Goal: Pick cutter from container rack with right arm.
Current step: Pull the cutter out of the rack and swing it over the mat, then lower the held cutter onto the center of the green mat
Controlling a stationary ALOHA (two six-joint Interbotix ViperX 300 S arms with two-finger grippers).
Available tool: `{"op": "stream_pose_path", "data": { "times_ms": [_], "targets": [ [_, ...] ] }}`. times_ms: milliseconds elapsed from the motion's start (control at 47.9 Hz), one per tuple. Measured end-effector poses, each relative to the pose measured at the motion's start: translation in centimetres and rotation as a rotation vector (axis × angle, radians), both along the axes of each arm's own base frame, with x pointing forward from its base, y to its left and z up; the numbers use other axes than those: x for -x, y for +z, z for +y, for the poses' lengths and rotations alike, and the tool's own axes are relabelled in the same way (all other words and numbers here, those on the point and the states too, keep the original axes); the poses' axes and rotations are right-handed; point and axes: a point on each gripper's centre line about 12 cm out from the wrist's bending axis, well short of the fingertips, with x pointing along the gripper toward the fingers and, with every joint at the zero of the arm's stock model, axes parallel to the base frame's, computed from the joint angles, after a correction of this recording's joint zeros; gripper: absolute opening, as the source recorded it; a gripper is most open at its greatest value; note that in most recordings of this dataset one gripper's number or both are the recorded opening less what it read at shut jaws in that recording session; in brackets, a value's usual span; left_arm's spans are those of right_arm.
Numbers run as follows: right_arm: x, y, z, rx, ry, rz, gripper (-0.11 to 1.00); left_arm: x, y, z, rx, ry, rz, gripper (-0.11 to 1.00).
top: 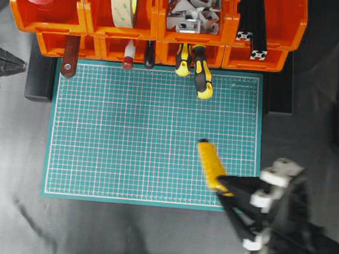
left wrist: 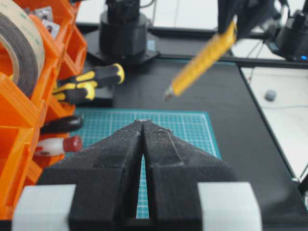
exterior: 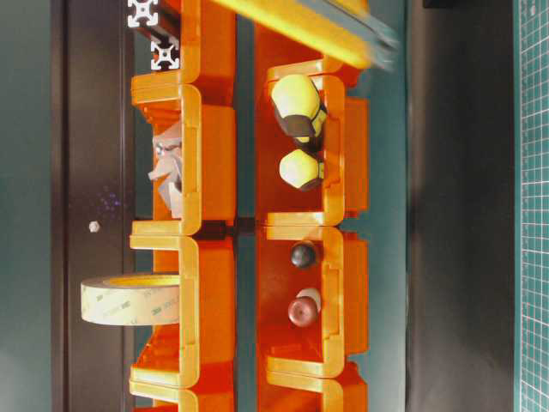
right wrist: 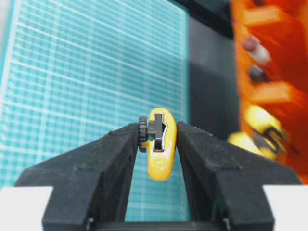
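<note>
The robot's right gripper needs to set the yellow cutter down near the middle of the green mat (top: 166, 137).
The yellow cutter (top: 212, 165) hangs in the air over the green mat's right front part, clear of the orange container rack (top: 95, 25). My right gripper (top: 226, 187) is shut on its rear end. In the right wrist view the cutter (right wrist: 161, 144) sits pinched between both black fingers (right wrist: 115, 154), end on, with its black slider knob against the left finger. The left wrist view shows the cutter (left wrist: 202, 60) slanting high above the mat, blurred. My left gripper (left wrist: 143, 122) is shut with nothing in it, hovering at the mat's left side.
The green cutting mat (top: 127, 129) lies in front of the rack. Two yellow-and-black screwdrivers (top: 201, 76) and other handles (top: 69, 56) stick out of the lower bins. Tape rolls (top: 122, 1), metal brackets (top: 192, 7) and black aluminium profiles (top: 252, 27) fill the upper bins.
</note>
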Motion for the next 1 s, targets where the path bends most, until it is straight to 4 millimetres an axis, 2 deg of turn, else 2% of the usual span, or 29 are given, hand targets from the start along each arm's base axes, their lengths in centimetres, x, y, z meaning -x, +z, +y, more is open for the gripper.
{"op": "stream_pose_path", "data": {
  "times_ms": [209, 334, 584, 835, 1001],
  "targets": [
    [-3.0, -4.8, -1.2, 0.029, 0.151, 0.096, 0.27, 0.0, 0.0, -0.4, 0.000, -0.020, 0.000, 0.01],
    [-4.6, -6.9, -2.8, 0.084, 0.232, 0.160, 0.27, 0.0, 0.0, -0.6, 0.000, -0.034, 0.000, 0.01],
    [-7.0, -8.7, -6.2, 0.114, 0.261, 0.208, 0.27, -0.1, -0.1, -0.9, 0.001, -0.048, 0.006, 0.01],
    [-8.3, -11.1, -8.1, 0.127, 0.260, 0.248, 0.27, -0.2, -0.2, -0.9, -0.001, -0.049, 0.008, 0.00],
    [-9.0, -11.6, -9.6, 0.132, 0.238, 0.253, 0.27, -0.2, -0.2, -0.9, -0.001, -0.048, 0.008, 0.01]
  ]
}}
